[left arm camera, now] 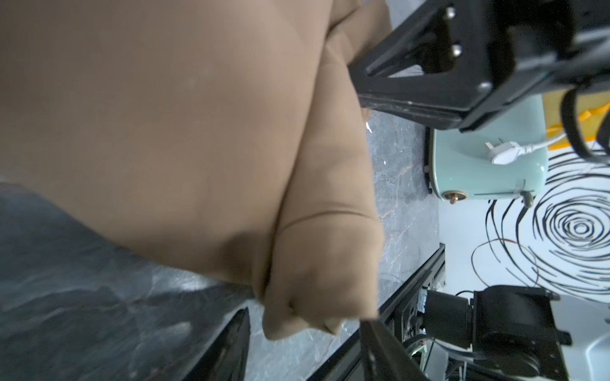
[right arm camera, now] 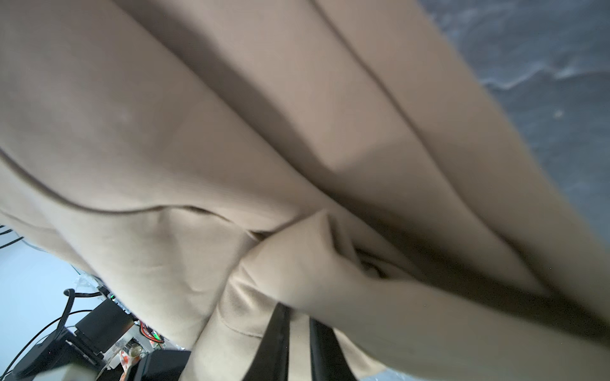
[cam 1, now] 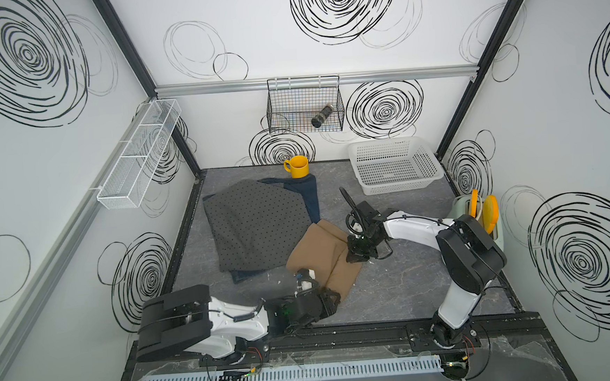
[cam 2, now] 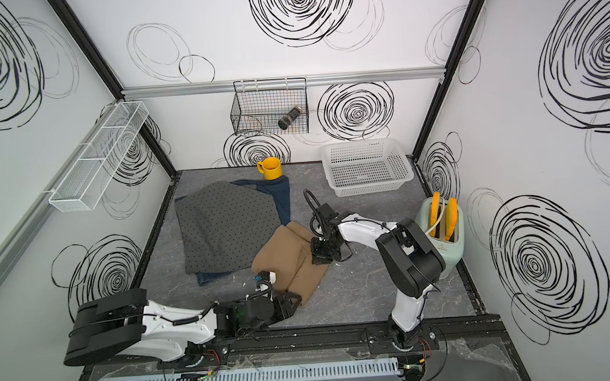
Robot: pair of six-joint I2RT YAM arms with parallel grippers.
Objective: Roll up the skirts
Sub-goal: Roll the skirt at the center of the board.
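The tan fold's near end is bunched and loose, so my left gripper comes round to take the fold's outer edge (cam 1: 352,283) there before rolling further.
The tan skirt (cam 1: 318,256) lies folded into thick layers near the middle of the table in both top views. My right gripper (cam 1: 359,256) is at its right edge, and in the right wrist view the jaws (right arm camera: 298,325) are shut on a fold of tan cloth. My left gripper (cam 1: 330,299) lies low at the skirt's near corner. Its fingers (left arm camera: 231,346) stand apart, with the bunched tan corner (left arm camera: 317,297) just beyond the tips and untouched. The grey dotted skirt (cam 1: 258,223) lies flat on top of the denim skirt (cam 1: 305,195) at the back left.
A yellow mug (cam 1: 297,167) stands on the denim skirt's far edge. A white plastic basket (cam 1: 396,164) sits at the back right, and a mint toaster (cam 1: 494,223) stands by the right wall. A wire basket (cam 1: 305,106) with a dark bottle hangs on the back wall.
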